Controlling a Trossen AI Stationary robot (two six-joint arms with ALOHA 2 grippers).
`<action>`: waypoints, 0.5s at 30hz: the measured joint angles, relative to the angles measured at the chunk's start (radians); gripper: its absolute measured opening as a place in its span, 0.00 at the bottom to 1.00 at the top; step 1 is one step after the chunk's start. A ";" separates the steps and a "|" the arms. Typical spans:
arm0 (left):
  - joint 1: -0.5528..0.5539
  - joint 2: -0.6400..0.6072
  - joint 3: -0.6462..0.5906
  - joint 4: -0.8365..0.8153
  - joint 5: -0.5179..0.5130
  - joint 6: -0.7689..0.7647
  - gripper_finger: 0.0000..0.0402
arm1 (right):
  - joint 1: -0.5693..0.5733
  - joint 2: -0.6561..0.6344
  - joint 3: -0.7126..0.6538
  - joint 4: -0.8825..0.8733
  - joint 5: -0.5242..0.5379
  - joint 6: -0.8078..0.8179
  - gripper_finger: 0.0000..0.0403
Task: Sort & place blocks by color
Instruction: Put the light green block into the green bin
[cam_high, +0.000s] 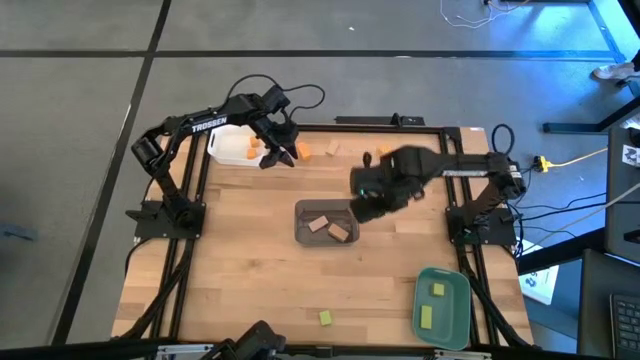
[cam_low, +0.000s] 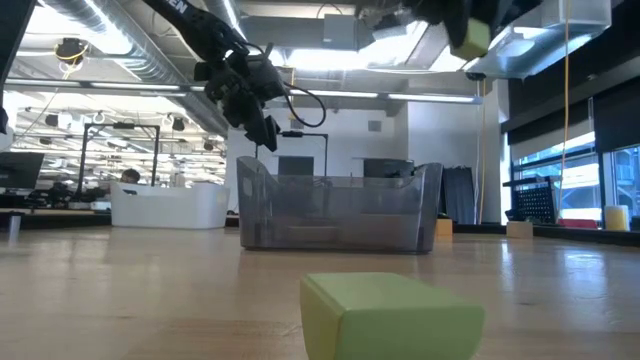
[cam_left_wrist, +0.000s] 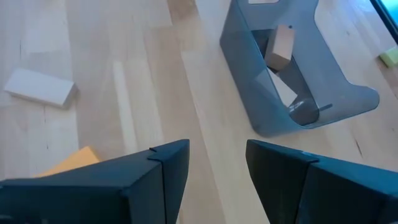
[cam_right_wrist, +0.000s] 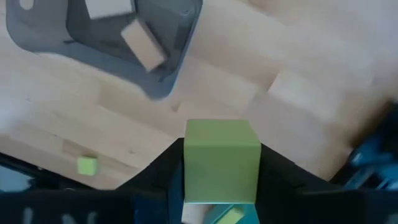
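Note:
Next, my right hand releases the yellow-green cube in the teal tray (cam_high: 428, 300), between the yellow-green blocks.
My right gripper (cam_high: 372, 196) hangs high over the table, just right of the grey tray (cam_high: 303, 232), shut on a yellow-green cube (cam_right_wrist: 221, 160). The grey tray holds two tan blocks (cam_high: 330, 228). My left gripper (cam_high: 282, 152) stands open at the far left beside the white tray (cam_high: 225, 150), with nothing between its fingers (cam_left_wrist: 168, 174). An orange block (cam_left_wrist: 69, 163) lies on the table next to them. Two orange blocks (cam_high: 303, 152) (cam_high: 368, 158) and two tan ones lie along the far edge. Another yellow-green block (cam_high: 325, 318) lies near the front edge. My right gripper pinches the yellow-green cube by two opposite side faces (cam_right_wrist: 191, 168) between its two fingers. The fingers come from above and point down. The cube is lifted well clear of the table (cam_low: 472, 38), its top face level.
A teal tray (cam_high: 462, 300) with two yellow-green blocks stands at the near right. The white tray holds orange blocks (cam_high: 252, 144). Bare wood lies between the grey tray and the teal tray, and across the near left of the table.

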 joint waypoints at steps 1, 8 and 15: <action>0.000 0.000 0.000 0.000 0.000 0.000 0.38 | 0.025 0.000 0.000 0.001 0.000 0.050 0.33; 0.000 0.000 0.000 0.001 0.001 0.000 0.38 | 0.189 -0.035 -0.150 0.002 -0.068 0.442 0.33; 0.000 0.000 0.000 0.005 0.002 0.001 0.38 | 0.360 -0.121 -0.388 0.102 -0.330 0.801 0.33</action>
